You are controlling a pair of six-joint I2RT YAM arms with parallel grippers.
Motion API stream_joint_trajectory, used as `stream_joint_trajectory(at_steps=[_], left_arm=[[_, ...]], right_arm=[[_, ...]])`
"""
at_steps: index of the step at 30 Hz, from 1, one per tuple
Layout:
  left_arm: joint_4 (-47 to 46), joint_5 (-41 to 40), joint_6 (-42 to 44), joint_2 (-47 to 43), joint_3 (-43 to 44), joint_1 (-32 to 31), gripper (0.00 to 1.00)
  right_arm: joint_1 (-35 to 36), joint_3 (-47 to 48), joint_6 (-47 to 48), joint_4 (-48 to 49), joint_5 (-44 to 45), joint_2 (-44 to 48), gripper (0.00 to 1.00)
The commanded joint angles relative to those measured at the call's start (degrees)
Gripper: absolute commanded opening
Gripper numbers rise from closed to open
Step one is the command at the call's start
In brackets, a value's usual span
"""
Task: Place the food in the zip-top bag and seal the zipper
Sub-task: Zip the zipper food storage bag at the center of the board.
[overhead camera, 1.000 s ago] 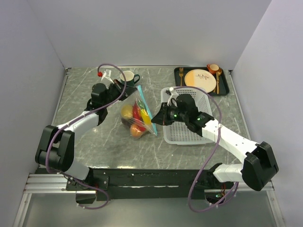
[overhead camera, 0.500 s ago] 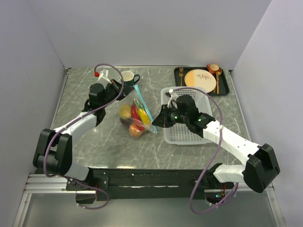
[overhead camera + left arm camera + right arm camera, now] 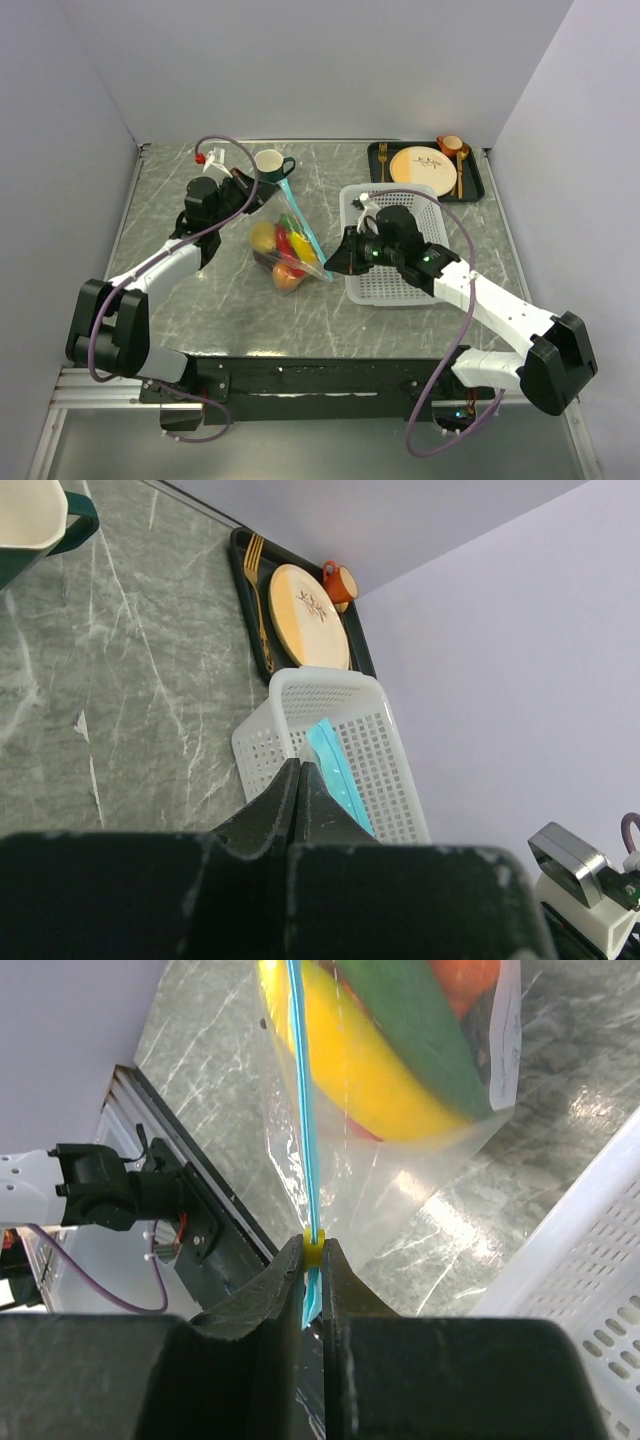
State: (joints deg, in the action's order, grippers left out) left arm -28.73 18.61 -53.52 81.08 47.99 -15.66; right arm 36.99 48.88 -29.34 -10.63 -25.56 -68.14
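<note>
The robot's right gripper needs to set the zip-top bag down on the table's front half (image 3: 279, 297) beside the white mesh basket.
The clear zip-top bag (image 3: 283, 250) hangs stretched between my two grippers, just above the table. Inside it are the food pieces: a yellow lemon (image 3: 264, 235), a red chili (image 3: 286, 243) and an orange fruit (image 3: 287, 276). The right wrist view shows a yellow piece (image 3: 375, 1085) and the green pepper (image 3: 415, 1020) behind the plastic. The teal zipper (image 3: 305, 232) runs along the bag's right edge. My left gripper (image 3: 272, 192) is shut on the zipper's far end (image 3: 335, 770). My right gripper (image 3: 333, 268) is shut on the yellow slider (image 3: 313, 1250) near the zipper's near end.
A white mesh basket (image 3: 400, 285) stands right of the bag, under my right arm. A dark tray (image 3: 475, 185) with a cream plate, cutlery and an orange cup sits at the back right. A white and green mug (image 3: 270, 162) stands behind my left gripper.
My right gripper has slid toward the near end of the zipper with the slider. My left gripper has drawn a little back and left, keeping the bag taut.
</note>
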Motion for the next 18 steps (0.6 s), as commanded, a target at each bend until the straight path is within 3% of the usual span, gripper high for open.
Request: stream_joint_trajectory(at_steps=[1, 18], left_arm=[[-4.1, -4.5, 1.1, -3.6, 0.3, 1.3, 0.01], [-3.8, -1.7, 1.0, -3.2, 0.7, 1.5, 0.01]], right_arm=[[0.9, -1.3, 0.1, -2.9, -2.1, 2.9, 0.00], [1.2, -3.4, -0.4, -2.9, -1.8, 4.9, 0.00]])
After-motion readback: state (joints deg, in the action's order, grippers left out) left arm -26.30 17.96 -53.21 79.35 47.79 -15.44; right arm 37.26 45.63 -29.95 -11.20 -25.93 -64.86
